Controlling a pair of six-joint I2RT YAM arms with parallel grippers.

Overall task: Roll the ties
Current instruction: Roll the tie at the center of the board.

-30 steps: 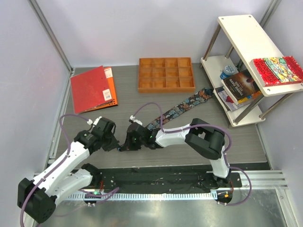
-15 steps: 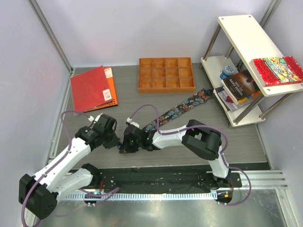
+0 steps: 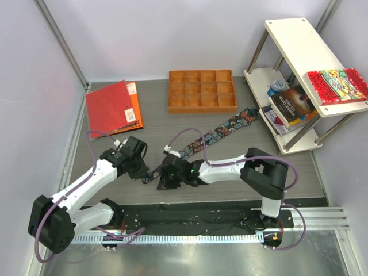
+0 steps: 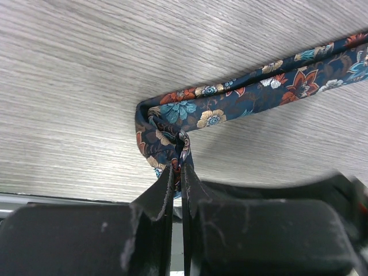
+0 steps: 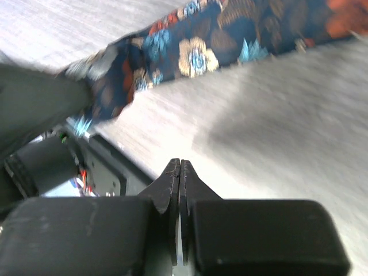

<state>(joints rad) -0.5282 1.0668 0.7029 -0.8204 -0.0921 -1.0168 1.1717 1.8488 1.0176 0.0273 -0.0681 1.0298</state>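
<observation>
The tie's loose end slants away from the tie's length, so next my left gripper lays it flat along the tie, then opens and takes the tie's fold (image 4: 142, 115).
The navy floral tie (image 3: 215, 133) lies diagonally on the grey table, its wide end at the far right near the shelf. Its narrow end is folded back at the near left. My left gripper (image 3: 148, 173) is shut on that folded end; in the left wrist view the fabric bunches between the fingertips (image 4: 178, 167) and the tie (image 4: 241, 103) runs off to the right. My right gripper (image 3: 163, 184) is shut and empty, just to the near right of the tie's end. The right wrist view shows its closed tips (image 5: 179, 165) over bare table, the tie (image 5: 201, 52) beyond them.
A wooden compartment tray (image 3: 202, 90) sits at the back. A red folder (image 3: 112, 107) lies at the back left. A white shelf (image 3: 299, 75) with books stands at the right. A black mat (image 3: 195, 215) runs along the near edge.
My right gripper has moved away from the tie's end, to the right and nearer. My left gripper has shifted right and now holds the folded end.
</observation>
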